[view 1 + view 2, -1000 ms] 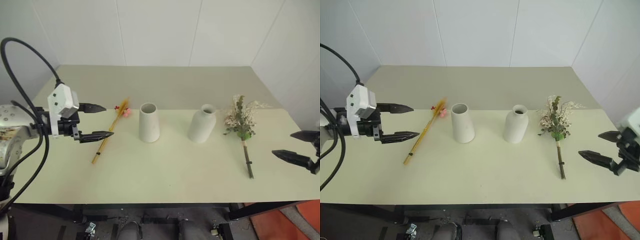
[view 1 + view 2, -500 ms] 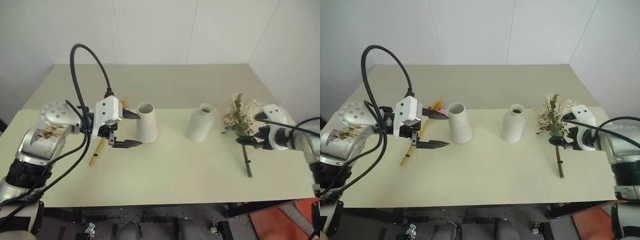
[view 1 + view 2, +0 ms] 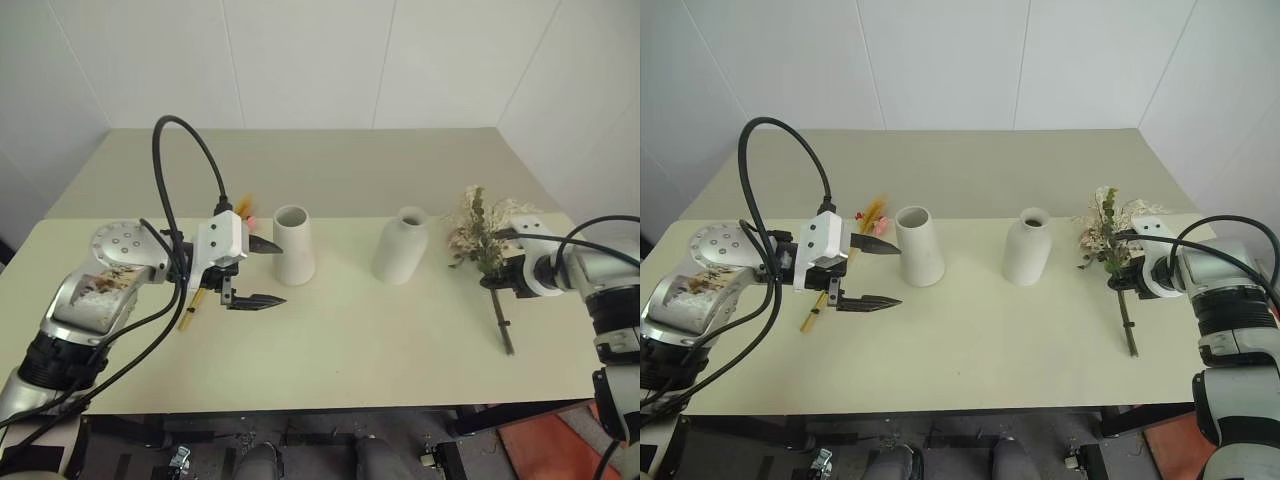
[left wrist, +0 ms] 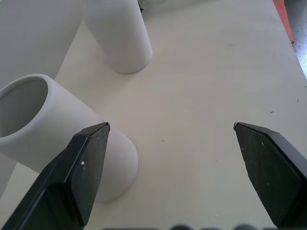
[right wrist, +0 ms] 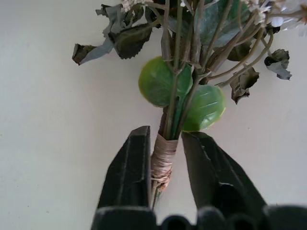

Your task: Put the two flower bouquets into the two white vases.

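The robot's right gripper should release the bushy bouquet in the narrow opening of the bottle-shaped white vase (image 3: 412, 216).
The bushy bouquet (image 3: 480, 235) of green leaves and pale grasses lies on the table at the right. My right gripper (image 5: 164, 143) is shut on its tape-wrapped stem (image 5: 163, 165), just below the leaves. The slim yellow bouquet (image 3: 872, 210) lies at the left, partly hidden behind my left gripper (image 3: 284, 273). That gripper is open and empty, its fingers (image 4: 88, 163) just left of the wide-mouthed white vase (image 3: 294, 245). The bottle-shaped white vase (image 3: 402, 247) stands upright to the right of it. Both vases are empty.
The pale green table (image 3: 330, 350) is bare in front of the vases and behind them, up to the white wall. Its front edge runs just below my arms. A black cable (image 3: 185, 150) loops above my left arm.
My right gripper came in from the right edge to the bushy bouquet and shut on its stem. My left gripper moved right, past the slim bouquet, up to the wide-mouthed vase.
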Controlling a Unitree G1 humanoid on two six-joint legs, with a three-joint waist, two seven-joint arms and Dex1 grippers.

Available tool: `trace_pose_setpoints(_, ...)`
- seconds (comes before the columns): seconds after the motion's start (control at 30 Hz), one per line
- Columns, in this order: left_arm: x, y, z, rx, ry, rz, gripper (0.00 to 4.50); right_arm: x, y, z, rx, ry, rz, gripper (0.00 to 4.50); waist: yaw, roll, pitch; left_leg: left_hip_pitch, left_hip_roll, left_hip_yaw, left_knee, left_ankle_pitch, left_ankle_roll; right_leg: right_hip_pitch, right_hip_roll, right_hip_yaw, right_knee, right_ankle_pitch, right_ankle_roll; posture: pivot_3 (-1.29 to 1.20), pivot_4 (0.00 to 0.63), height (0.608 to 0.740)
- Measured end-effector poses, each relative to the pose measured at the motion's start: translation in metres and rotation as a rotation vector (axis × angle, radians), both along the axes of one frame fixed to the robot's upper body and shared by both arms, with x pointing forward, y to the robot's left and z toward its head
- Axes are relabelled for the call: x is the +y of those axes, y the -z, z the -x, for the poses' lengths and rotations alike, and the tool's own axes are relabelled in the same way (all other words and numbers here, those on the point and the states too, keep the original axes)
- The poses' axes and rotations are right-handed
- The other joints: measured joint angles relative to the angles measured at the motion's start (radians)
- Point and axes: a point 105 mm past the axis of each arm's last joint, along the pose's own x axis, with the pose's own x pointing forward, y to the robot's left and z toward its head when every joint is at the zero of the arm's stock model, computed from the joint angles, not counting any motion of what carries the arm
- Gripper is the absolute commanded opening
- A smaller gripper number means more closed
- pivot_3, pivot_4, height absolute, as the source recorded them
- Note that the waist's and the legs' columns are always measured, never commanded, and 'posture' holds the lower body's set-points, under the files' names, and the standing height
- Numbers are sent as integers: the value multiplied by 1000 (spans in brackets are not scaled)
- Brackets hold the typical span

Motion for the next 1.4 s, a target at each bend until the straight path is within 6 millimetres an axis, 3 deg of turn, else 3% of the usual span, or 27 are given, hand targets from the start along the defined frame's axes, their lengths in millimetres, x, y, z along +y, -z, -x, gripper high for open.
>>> trace_pose_setpoints(0.23,3,2,-3,-13,-30,-7,4500,-1,-2,-5,-6,25,9,174,-1,0,0,0,0,0,0,0,0,0,0,0,0,0,0,0,150,740)
trace_pose_setpoints(0.33,4,2,-4,-25,-37,-17,4500,1,-14,-19,-125,69,28,174,-3,0,0,0,0,0,0,0,0,0,0,0,0,0,0,0,150,740)
trace_pose_setpoints(0.4,6,3,-6,-23,-46,-17,4500,7,-39,-37,-322,100,28,174,-4,0,0,0,0,0,0,0,0,-1,0,1,1,0,0,0,150,740)
trace_pose_setpoints(0.47,8,3,-8,-18,-56,-15,4500,27,-89,-52,-636,98,-17,174,-9,2,1,-1,0,0,-1,0,0,-3,0,1,1,0,0,0,150,740)
trace_pose_setpoints(0.5,9,2,-9,-20,-59,-13,4500,41,-124,-51,-835,85,-41,174,-9,2,1,-2,0,-1,-2,0,0,-3,1,0,1,0,0,0,150,740)
trace_pose_setpoints(0.57,9,-1,-10,-29,-58,-13,4500,57,-169,-40,-1064,52,-89,174,-5,2,1,-3,1,-3,-2,0,0,-3,0,-2,1,0,0,0,150,740)
trace_pose_setpoints(0.67,17,0,-14,-24,-90,-26,4500,89,-201,-20,-1256,-54,-284,174,2,2,1,-2,0,-3,-1,0,0,-1,0,-3,1,0,0,0,150,740)
trace_pose_setpoints(0.8,26,-4,-16,-41,-124,-37,4500,110,-208,-11,-1324,-95,-460,174,6,2,1,-2,0,-3,-1,0,0,-1,0,-3,1,1,0,0,150,740)
trace_pose_setpoints(1.07,43,-3,-13,-44,-199,-45,4500,110,-198,-1,-1318,-77,-489,174,1,2,1,-2,0,-3,-1,0,0,-1,0,-3,2,1,0,0,150,740)
trace_pose_setpoints(1.4,43,-4,-11,-47,-209,-45,4500,132,-181,12,-1260,-126,-547,174,1,2,1,-1,1,-3,-1,0,0,-1,0,-3,2,1,-1,0,150,740)
